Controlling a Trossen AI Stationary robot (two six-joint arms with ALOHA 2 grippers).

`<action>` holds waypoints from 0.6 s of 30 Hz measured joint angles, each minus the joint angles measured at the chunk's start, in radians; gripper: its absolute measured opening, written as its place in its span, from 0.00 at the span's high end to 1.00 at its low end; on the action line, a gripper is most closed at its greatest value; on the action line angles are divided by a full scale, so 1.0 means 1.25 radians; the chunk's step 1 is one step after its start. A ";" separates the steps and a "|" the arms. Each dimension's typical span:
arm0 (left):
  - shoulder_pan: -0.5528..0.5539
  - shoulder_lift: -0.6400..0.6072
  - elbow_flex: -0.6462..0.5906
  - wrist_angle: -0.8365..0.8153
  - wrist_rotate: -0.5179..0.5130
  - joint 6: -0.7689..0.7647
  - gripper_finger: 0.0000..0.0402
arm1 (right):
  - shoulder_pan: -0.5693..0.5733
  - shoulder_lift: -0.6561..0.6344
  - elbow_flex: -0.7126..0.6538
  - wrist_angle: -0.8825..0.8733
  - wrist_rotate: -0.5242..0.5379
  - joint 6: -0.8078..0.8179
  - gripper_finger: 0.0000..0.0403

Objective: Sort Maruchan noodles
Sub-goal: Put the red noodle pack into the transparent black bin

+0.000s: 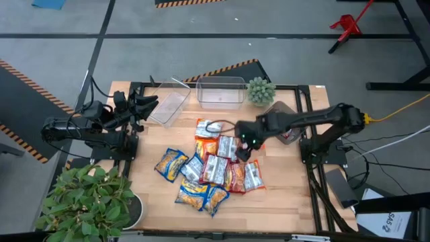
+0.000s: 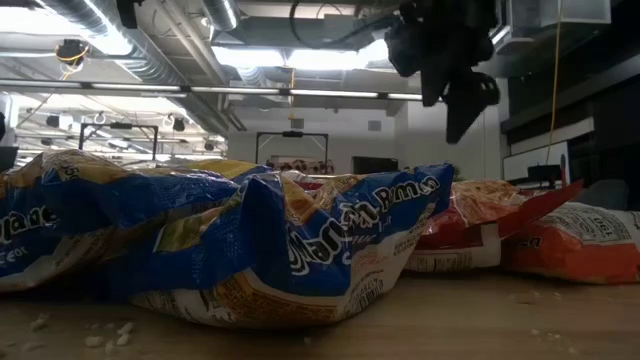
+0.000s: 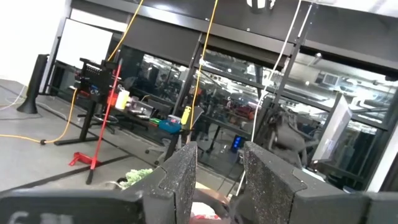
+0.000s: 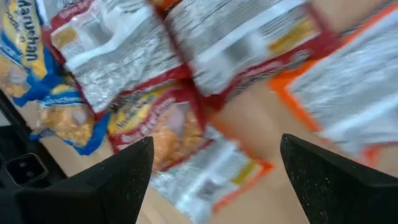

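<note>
I will close my right gripper on the far end point(image 1: 238, 165) point(image 4: 196, 118) of the red-and-yellow packet, which is lying face up next to the heap's nearest orange-and-silver packet.
The Maruchan noodle packets point(image 1: 207, 168) lie in a loose overlapping heap on the middle of the wooden table: yellow-and-blue ones toward the near left, red-and-silver and orange ones toward the right. My right gripper point(image 1: 243, 152) hovers open above the right part of the heap, over a red-and-silver packet point(image 4: 186, 93); its fingers point(image 4: 118, 180) stand wide apart and touch nothing. In the low view it hangs well above the packets point(image 2: 300, 250). My left gripper point(image 3: 217, 180) waits at the table's far left edge, raised, with a narrow gap between its fingers.
Two clear plastic bins sit at the far edge, one tilted point(image 1: 168, 104) and one upright point(image 1: 220, 91). A small green spiky plant point(image 1: 260, 89) stands beside them. A leafy potted plant point(image 1: 94, 198) crowds the near left corner. Bare wood shows along the near edge.
</note>
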 joint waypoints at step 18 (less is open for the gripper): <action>0.000 0.000 0.000 -0.016 0.000 0.000 0.68 | 0.082 0.000 -0.319 0.496 0.008 0.246 0.17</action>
